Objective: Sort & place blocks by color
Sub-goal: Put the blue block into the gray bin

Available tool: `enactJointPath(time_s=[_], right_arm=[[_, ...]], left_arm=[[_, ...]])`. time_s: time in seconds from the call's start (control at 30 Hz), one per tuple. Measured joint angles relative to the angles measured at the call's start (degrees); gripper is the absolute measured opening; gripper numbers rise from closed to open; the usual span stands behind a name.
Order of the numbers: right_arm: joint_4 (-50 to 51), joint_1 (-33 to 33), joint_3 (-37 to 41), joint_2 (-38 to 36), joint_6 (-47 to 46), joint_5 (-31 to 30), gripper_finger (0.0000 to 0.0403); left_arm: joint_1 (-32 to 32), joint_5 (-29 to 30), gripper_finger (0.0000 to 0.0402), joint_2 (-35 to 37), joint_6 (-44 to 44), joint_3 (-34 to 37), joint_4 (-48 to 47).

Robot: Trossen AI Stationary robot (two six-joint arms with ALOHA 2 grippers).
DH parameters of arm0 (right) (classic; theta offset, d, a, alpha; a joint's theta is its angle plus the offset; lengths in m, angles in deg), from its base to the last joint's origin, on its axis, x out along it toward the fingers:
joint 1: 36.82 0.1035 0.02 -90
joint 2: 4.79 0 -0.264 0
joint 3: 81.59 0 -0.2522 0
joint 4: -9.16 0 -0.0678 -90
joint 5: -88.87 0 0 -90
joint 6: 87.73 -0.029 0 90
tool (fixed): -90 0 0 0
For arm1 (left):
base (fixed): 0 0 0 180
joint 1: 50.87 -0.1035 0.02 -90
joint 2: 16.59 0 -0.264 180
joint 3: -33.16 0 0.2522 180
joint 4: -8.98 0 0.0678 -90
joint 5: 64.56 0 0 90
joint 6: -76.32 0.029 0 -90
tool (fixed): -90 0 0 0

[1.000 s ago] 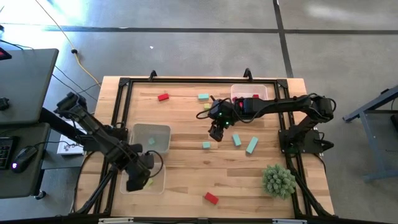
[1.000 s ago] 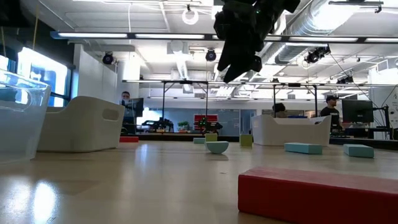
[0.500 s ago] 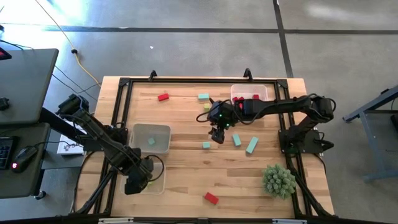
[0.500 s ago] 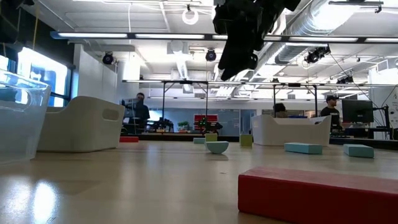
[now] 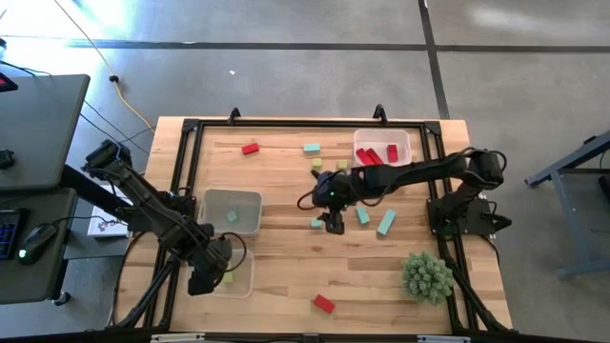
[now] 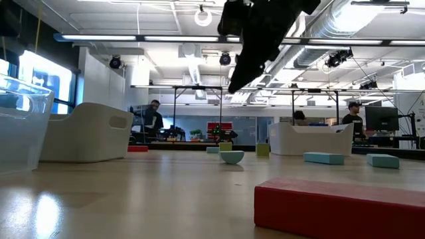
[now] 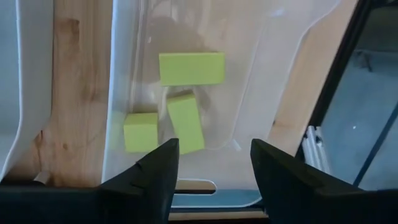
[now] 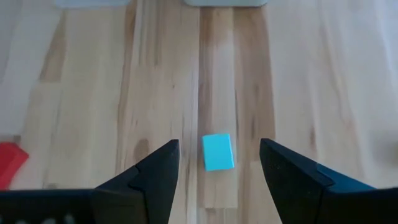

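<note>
I should close my right gripper on the opposite sides of the small teal block (image 5: 315, 223) (image 8: 217, 152), the loose teal one that is closest to the clear trays.
My left gripper (image 5: 204, 278) (image 7: 214, 142) hangs open and empty over the clear tray (image 5: 243, 284) at the near left, pointing down. Three yellow-green blocks (image 7: 186, 106) lie on that tray's floor. My right gripper (image 5: 332, 223) (image 8: 219, 141) is open and empty, well above the table in the low view (image 6: 255, 46). It hovers just right of a small teal block (image 5: 316, 223) (image 8: 217, 151), which lies flat on the wood. Other teal blocks (image 5: 363, 215), (image 5: 385, 223) lie to its right.
A second, gray tray (image 5: 250, 202) holds a teal block, and a far-right tray (image 5: 407, 141) holds red blocks. Loose red blocks (image 5: 250, 149), (image 5: 324, 303), a teal one (image 5: 312, 149) and two yellow-green ones (image 5: 316, 164) lie about. A spiky green plant ball (image 5: 426, 276) stands near right.
My right gripper has gone toward the table's near edge and somewhat down, rolling about its wrist, and now hangs beside the small teal block. The blocks on the table have stayed where they were.
</note>
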Motion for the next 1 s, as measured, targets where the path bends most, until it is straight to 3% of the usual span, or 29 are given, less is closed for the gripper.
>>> enactJointPath(time_s=[0.27, 0.63, 1.0], right_arm=[[-1.22, 0.51, 0.00, 4.55, 0.92, 0.16, 0.0213], [-2.52, 0.46, 0.00, 10.63, 0.91, -0.09, 0.0213], [-2.81, 0.46, 0.00, 14.22, 0.91, -0.84, 0.0213]], left_arm=[[-0.51, 1.24, 0.0191, 5.49, -0.51, 0.00, -0.01], [-5.46, 15.39, 0.0191, 13.59, -0.92, -0.02, 0.78], [-10.89, 28.37, 0.0191, 16.37, 5.76, -0.02, 9.33]])
